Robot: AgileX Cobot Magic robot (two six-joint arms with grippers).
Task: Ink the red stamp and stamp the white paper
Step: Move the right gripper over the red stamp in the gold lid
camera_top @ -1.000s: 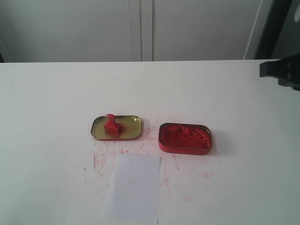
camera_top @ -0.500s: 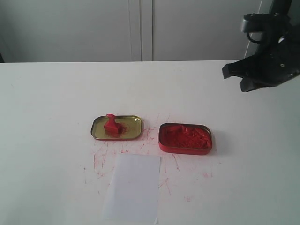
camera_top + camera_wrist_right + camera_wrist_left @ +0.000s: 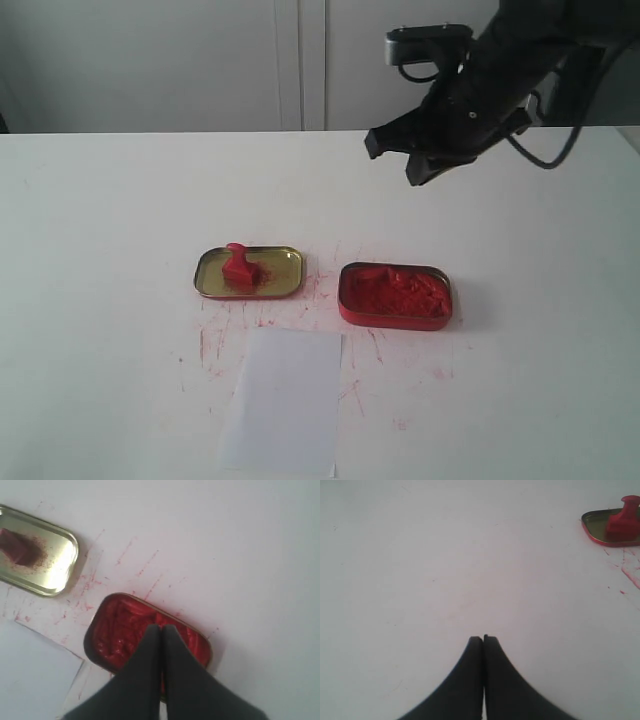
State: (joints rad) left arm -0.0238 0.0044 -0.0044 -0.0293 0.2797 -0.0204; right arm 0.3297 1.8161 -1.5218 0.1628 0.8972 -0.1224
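The red stamp sits in the gold tin lid with an upright handle (image 3: pixel 236 249) (image 3: pixel 4 535). Next, I move my right gripper to that handle and close it there.
The red stamp (image 3: pixel 238 265) stands upright in the gold tin lid (image 3: pixel 282 270), left of the red ink tin (image 3: pixel 395 295). In front of both lies the white paper (image 3: pixel 285 400). My right gripper (image 3: pixel 412 176) hangs shut and empty in the air behind the ink tin; in its wrist view the closed tips (image 3: pixel 161 627) point over the ink tin (image 3: pixel 120 630), with the stamp (image 3: pixel 14 545) and paper (image 3: pixel 30 675) off to one side. The left gripper (image 3: pixel 483 638) is shut over bare table, far from the stamp (image 3: pixel 623 521); it does not show in the exterior view.
Red ink streaks and spots (image 3: pixel 215 345) mark the white table around both tins and the paper. A pale wall with cabinet doors (image 3: pixel 300 60) runs behind the table's back edge.
The right arm has swung in from the right edge toward the middle, now hanging above and behind the ink tin. Stamp, tins and paper have not moved.
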